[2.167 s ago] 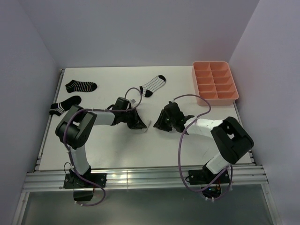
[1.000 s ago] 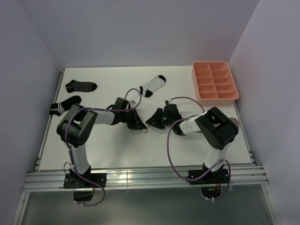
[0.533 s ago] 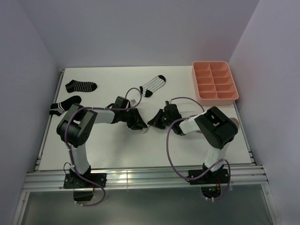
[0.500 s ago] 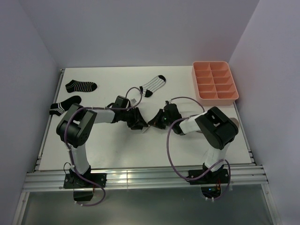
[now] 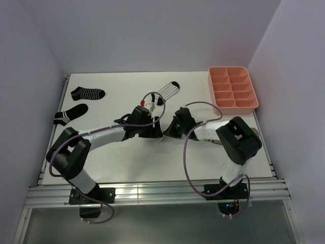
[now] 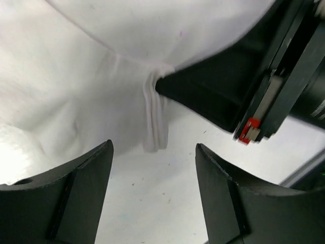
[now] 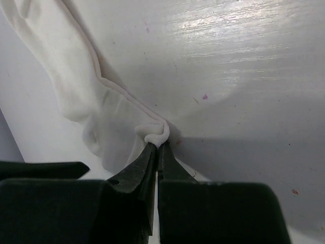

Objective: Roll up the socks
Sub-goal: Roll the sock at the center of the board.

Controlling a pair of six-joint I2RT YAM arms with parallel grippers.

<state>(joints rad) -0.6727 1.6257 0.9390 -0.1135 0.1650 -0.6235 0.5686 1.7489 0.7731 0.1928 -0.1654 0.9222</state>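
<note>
The lower end of the narrow fold barely reaches the fingers of my open left gripper, so my left gripper will move in and pinch the fold (image 6: 155, 113) close to my right gripper.
A plain white sock (image 7: 76, 86) lies crumpled on the white table between the two arms. My right gripper (image 7: 157, 143) is shut on a pinched fold of its edge. In the left wrist view the same white sock (image 6: 127, 46) fills the top, with a narrow fold hanging down. My left gripper (image 6: 153, 147) stands open just short of that fold, nothing between its fingers (image 6: 76, 193). From above, the left gripper (image 5: 154, 131) and right gripper (image 5: 172, 132) nearly meet. Farther off lie a thin-striped sock with black toe and heel (image 5: 165, 92) and two black striped socks (image 5: 87, 93) (image 5: 70, 114).
A pink compartment tray (image 5: 232, 89) stands at the back right corner. The right gripper's black body (image 6: 228, 86) sits close in front of the left wrist camera. Purple cables loop over both arms. Grey walls close in the table on three sides.
The left arm has reached right toward the right gripper and its jaws have opened. The right gripper has shut on the white sock's edge.
</note>
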